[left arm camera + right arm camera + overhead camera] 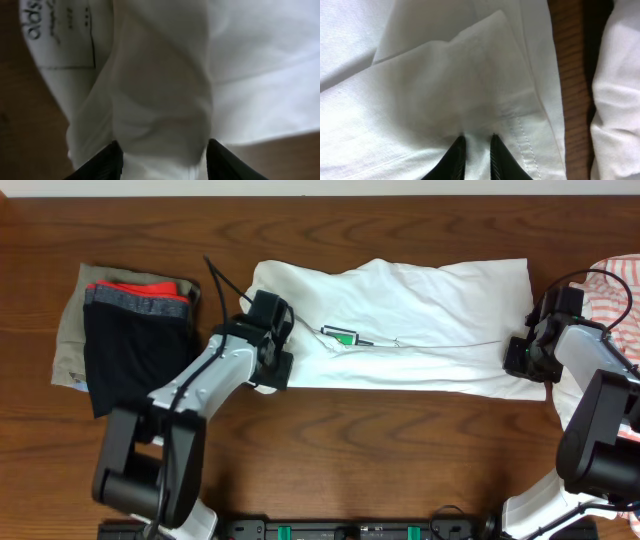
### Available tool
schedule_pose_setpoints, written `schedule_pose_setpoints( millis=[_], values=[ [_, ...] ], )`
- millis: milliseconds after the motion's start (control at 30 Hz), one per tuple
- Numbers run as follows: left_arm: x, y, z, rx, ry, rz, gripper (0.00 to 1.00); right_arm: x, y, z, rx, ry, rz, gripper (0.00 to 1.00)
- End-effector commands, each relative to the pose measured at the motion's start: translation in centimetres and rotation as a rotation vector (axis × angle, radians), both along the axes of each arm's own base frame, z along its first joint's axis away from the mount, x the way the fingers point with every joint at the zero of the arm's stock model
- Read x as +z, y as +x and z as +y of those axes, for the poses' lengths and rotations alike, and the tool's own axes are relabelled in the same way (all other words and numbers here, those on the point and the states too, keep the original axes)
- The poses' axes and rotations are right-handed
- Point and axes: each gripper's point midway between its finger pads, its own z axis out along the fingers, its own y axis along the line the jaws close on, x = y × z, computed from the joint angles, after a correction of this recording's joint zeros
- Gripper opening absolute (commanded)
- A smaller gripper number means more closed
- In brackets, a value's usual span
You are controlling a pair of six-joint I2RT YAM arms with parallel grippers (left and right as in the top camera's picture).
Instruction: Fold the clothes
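Note:
The white shirt bunches up into a bulge at its neck end, so the robot's left gripper should back away, grab the shirt's near corner [265,389] and pull it straight.
The white shirt [420,305] lies in a long folded band across the middle of the table, its green-and-black print [342,336] facing up. My left gripper [272,350] is at the shirt's left end. In the left wrist view its fingers [162,155] stand wide apart with a bulge of white fabric [160,75] between them. My right gripper [525,358] is at the shirt's right end. In the right wrist view its fingers [477,145] are pinched on a fold of the shirt [420,90] near the stitched hem. The white orange-striped garment [620,290] lies at the right edge.
A folded pile [130,330] of khaki, red, grey and black clothes sits at the left. A printed neck label [55,30] shows in the left wrist view. A strip of bare wood [572,75] separates the shirt's hem from other white fabric [615,100].

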Motion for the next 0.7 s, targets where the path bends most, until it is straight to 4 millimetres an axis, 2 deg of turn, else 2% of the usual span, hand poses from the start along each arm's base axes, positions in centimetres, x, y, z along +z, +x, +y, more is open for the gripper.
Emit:
schedule_pose_setpoints(
  millis=[0,133,267,333,367,467,600,667],
  values=[
    [-1.4,-0.4,0.6,-0.009,0.040,0.030,0.54,-1.1,-1.5,-0.6,-0.028,-0.024,0.053,0.16],
    [-1.4,-0.5,0.7,-0.009,0.043,0.037,0.52,-1.1,-1.5,-0.6,-0.028,-0.024,0.053,0.16],
    [-1.4,-0.3,1.6,-0.001,0.091,0.021,0.29,-1.1,-1.5,-0.6,-0.027,-0.023,0.054,0.16],
    [-1.2,0.1,2.7,0.008,0.154,-0.002,0.11,-1.1,-1.5,-0.6,-0.028,-0.024,0.054,0.16],
    [-0.9,0.4,3.4,0.015,0.196,-0.020,0.06,-1.1,-1.5,-0.6,-0.028,-0.023,0.054,0.16],
    [0.6,1.2,5.6,0.040,0.321,-0.089,0.06,-1.1,-1.5,-0.6,-0.027,-0.023,0.054,0.16],
    [4.5,3.0,9.3,0.105,0.546,-0.242,0.06,-1.1,-1.5,-0.6,-0.028,-0.024,0.053,0.16],
    [6.1,3.7,10.4,0.136,0.618,-0.306,0.13,-1.1,-1.5,-0.6,-0.028,-0.024,0.053,0.16]
  ],
)
